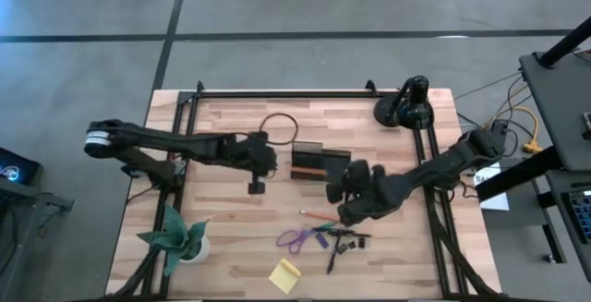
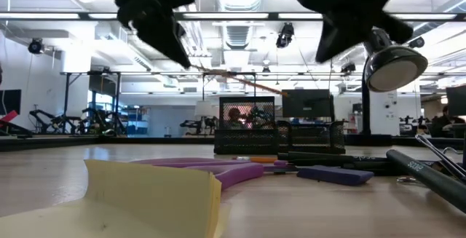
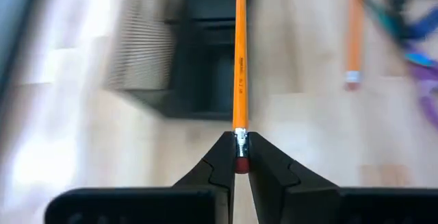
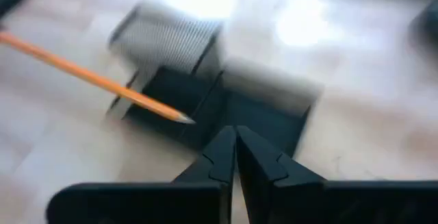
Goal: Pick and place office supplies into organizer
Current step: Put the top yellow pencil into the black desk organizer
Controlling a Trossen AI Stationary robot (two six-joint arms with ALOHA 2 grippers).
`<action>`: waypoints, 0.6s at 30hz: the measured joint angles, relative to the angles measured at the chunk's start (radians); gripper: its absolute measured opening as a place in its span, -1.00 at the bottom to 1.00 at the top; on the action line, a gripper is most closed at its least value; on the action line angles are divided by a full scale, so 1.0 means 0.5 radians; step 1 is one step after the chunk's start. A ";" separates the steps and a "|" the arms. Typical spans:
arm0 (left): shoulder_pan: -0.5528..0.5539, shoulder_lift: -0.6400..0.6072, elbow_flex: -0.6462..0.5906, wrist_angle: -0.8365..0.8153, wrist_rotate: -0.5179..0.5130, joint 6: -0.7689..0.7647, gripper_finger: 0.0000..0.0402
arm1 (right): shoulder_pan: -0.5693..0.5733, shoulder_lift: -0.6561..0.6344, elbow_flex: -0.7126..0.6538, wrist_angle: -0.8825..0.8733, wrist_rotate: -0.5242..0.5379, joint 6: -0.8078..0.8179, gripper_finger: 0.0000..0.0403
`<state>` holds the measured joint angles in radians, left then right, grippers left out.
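Observation:
My left gripper is going to let go of the orange pencil in the mesh section (image 1: 303,150) (image 3: 154,56) along the organizer's back edge. The pencil now reaches out over the organizer.
My left gripper (image 3: 241,159) is shut on a thin orange pencil (image 3: 239,53). The pencil reaches out from the fingers over the organizer (image 3: 198,66), a dark tray with compartments at the table's middle (image 1: 309,162). My right gripper (image 4: 233,138) hangs shut and empty just right of the organizer (image 4: 205,107). It faces the pencil's tip (image 4: 183,118). A second orange pencil (image 1: 319,213), purple scissors (image 1: 295,239), a black pen (image 1: 332,258), black clips (image 1: 355,239) and a yellow sticky-note pad (image 1: 284,274) lie flat on the table nearer the front. My left gripper pinches the pencil's eraser end (image 3: 241,143) between its two fingertips. The fingers run along the pencil, which sticks straight out ahead of them. They come slanting down from the table's left. The pencil is lifted clear, its tip above the organizer.
A green paper plant (image 1: 175,237) stands at the front left. A black lamp (image 1: 406,106) stands at the back right, and a cable loop (image 1: 277,126) hangs from my left arm. Bare wood lies left of the organizer.

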<state>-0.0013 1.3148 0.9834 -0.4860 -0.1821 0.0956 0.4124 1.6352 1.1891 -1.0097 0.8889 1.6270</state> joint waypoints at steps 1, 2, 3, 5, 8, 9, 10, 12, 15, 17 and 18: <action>0.000 -0.040 0.032 -0.075 -0.084 0.000 -0.95 | -0.009 -0.002 0.034 -0.086 0.087 0.034 -0.96; 0.000 -0.076 0.067 -0.147 -0.162 0.010 -0.95 | -0.021 -0.010 0.061 -0.168 0.152 0.068 -0.96; 0.001 -0.100 0.108 -0.198 -0.243 0.040 -0.95 | -0.037 -0.018 0.075 -0.255 0.187 0.089 -0.96; 0.001 -0.127 0.190 -0.303 -0.395 0.122 -0.95 | -0.087 -0.050 0.094 -0.326 0.216 0.080 -0.96; 0.002 -0.129 0.323 -0.484 -0.510 0.296 -0.95 | -0.157 -0.088 0.071 -0.329 0.217 -0.010 -0.96; 0.002 -0.117 0.380 -0.566 -0.540 0.349 -0.95 | -0.174 -0.090 0.066 -0.329 0.217 -0.035 -0.96; 0.002 -0.097 0.433 -0.665 -0.563 0.386 -0.95 | -0.193 -0.100 0.059 -0.326 0.216 -0.054 -0.96; 0.003 -0.041 0.535 -0.837 -0.597 0.434 -0.95 | -0.226 -0.115 0.043 -0.327 0.197 -0.076 -0.96; 0.003 0.063 0.671 -1.028 -0.593 0.514 -0.95 | -0.278 -0.124 0.012 -0.325 0.108 -0.084 -0.96; 0.002 0.139 0.756 -1.126 -0.592 0.581 -0.95 | -0.304 -0.126 -0.016 -0.322 0.043 -0.097 -0.96; 0.002 0.182 0.794 -1.169 -0.592 0.616 -0.95 | -0.317 -0.127 -0.034 -0.321 0.011 -0.099 -0.96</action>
<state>-0.0002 1.4060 1.3806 -1.0705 -0.4783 0.4035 0.2541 1.5716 1.1721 -1.1704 0.8946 1.5773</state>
